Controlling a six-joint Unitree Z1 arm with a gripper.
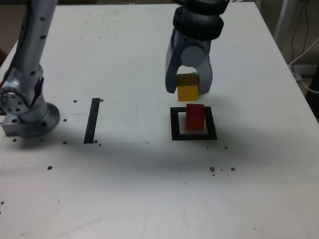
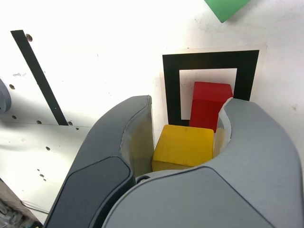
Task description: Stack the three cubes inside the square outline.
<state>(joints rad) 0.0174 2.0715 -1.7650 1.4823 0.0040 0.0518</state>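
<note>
Next, my gripper releases the yellow cube on top of the red cube (image 1: 195,109) (image 2: 212,91) inside the square outline. The yellow cube hangs above that outline.
My gripper (image 1: 188,90) is shut on the yellow cube (image 1: 188,92), which hangs above the square outline (image 1: 174,124) in the exterior view. The red cube (image 1: 195,115) stands inside that outline on its white centre. In the wrist view the yellow cube (image 2: 183,146) sits between the grey fingers (image 2: 137,123) of my gripper (image 2: 190,102), close to the red cube (image 2: 209,99) in the black square outline (image 2: 171,90). A corner of the green cube (image 2: 225,7) shows beyond the outline in the wrist view only; the exterior view does not show it.
A straight black tape strip (image 1: 92,121) lies on the white table to the exterior view's left of the outline, also seen as the strip (image 2: 40,78) in the wrist view. The arm's silver base (image 1: 27,109) stands at the exterior view's far left.
</note>
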